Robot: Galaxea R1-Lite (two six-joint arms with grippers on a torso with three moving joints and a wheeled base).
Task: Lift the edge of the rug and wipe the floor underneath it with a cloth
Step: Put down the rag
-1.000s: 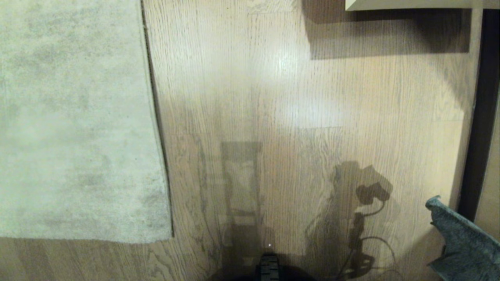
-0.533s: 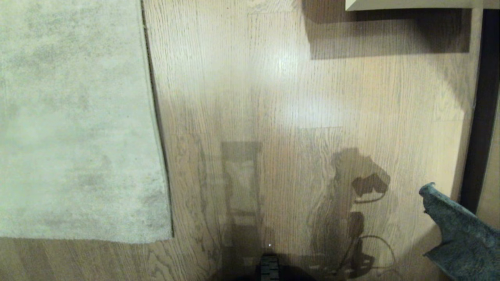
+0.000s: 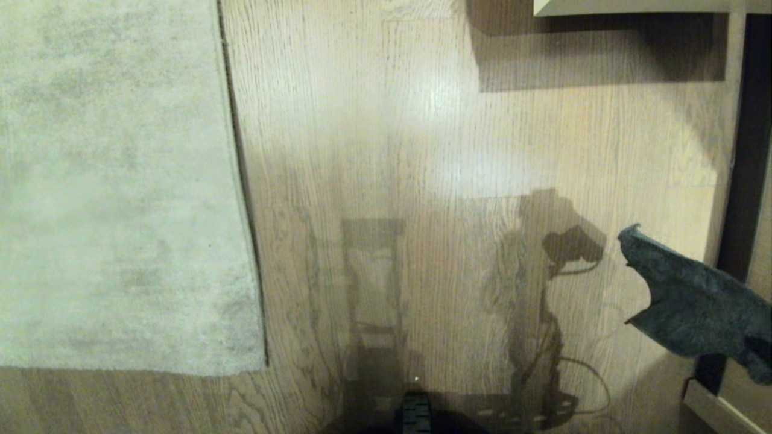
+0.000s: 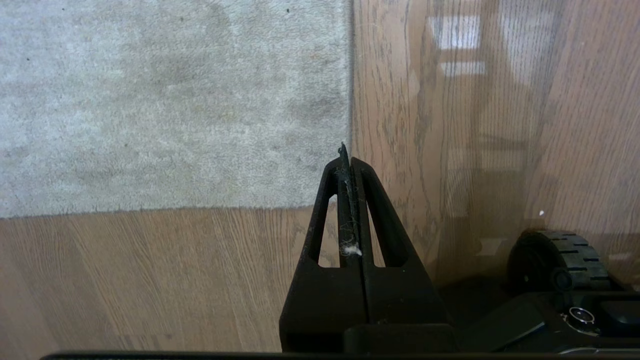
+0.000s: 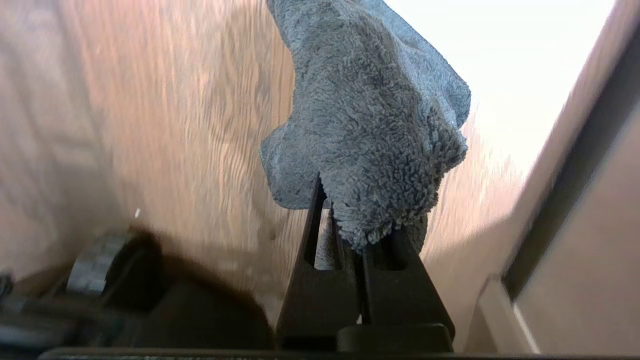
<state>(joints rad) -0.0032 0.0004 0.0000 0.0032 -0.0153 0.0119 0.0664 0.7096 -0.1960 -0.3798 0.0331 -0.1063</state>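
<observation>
The robot's right gripper needs to release the cloth on the bare wood floor point(image 3: 611, 199) between the shadow of the furniture and the white skirting.
The pale grey-beige rug point(image 3: 114, 193) lies flat on the left, its dark-trimmed right edge and near corner resting on the light wood floor point(image 3: 422, 150). A dark grey-teal fuzzy cloth point(image 3: 687, 301) hangs in the air at the right edge of the head view, far from the rug. In the right wrist view my right gripper point(image 5: 345, 215) is shut on the cloth point(image 5: 370, 125), which drapes over its fingertips. My left gripper point(image 4: 346, 156) is shut with only a bit of lint between its fingers, above the rug point(image 4: 165, 100) near that corner.
A pale piece of furniture point(image 3: 633, 6) casts a shadow at the top right. A dark upright strip point(image 3: 748, 150) and a white skirting point(image 3: 718, 410) bound the right side. My base's black wheel point(image 4: 555, 260) sits close in front.
The cloth has sunk a little and come further into the head view from the lower right, and the right arm's shadow on the floor has shifted toward the back with it. Rug and left gripper are unchanged.
</observation>
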